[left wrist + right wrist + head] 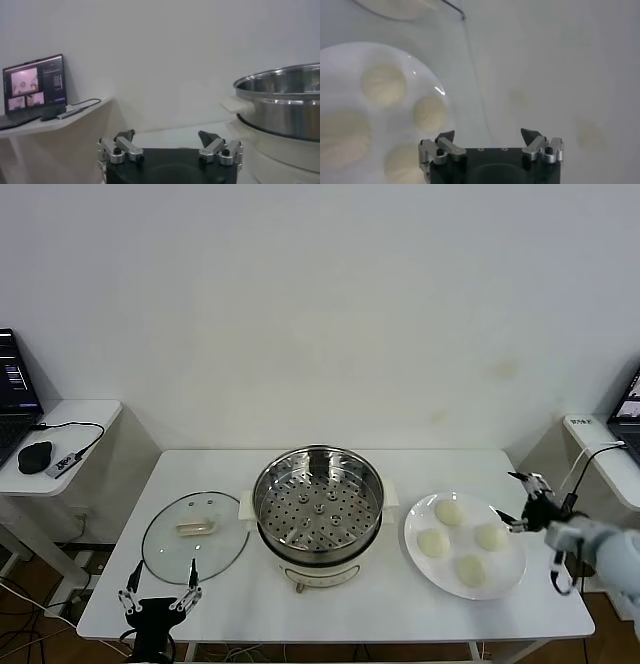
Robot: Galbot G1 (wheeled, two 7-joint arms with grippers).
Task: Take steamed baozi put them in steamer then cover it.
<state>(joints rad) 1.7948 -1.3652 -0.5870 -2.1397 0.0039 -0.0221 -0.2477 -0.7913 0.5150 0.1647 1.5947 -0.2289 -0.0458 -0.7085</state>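
My right gripper is to close on the sides of the baozi [449, 512] [429, 114] at the back of the white plate, the one closest to the white wall.
The steamer [318, 509], a shiny steel pot with a perforated tray on a white base, stands uncovered mid-table; its wall shows in the left wrist view [285, 97]. Its cover [195, 534], a glass lid with a cream handle, lies flat on the table to the steamer's left. Several steamed baozi [449, 511] [382, 85] rest on a white plate [505, 579] [350, 60] to the steamer's right. My left gripper [160, 584] [166, 134] hangs open at the front edge, just in front of the cover. My right gripper [515, 501] [488, 132] is open and empty beside the plate's right rim.
A side table [60, 424] on the left carries a laptop [35, 87], a mouse [35, 454] and a cable. Another side table [600, 454] with a laptop [628, 409] and a cable stands on the right. A white wall runs behind.
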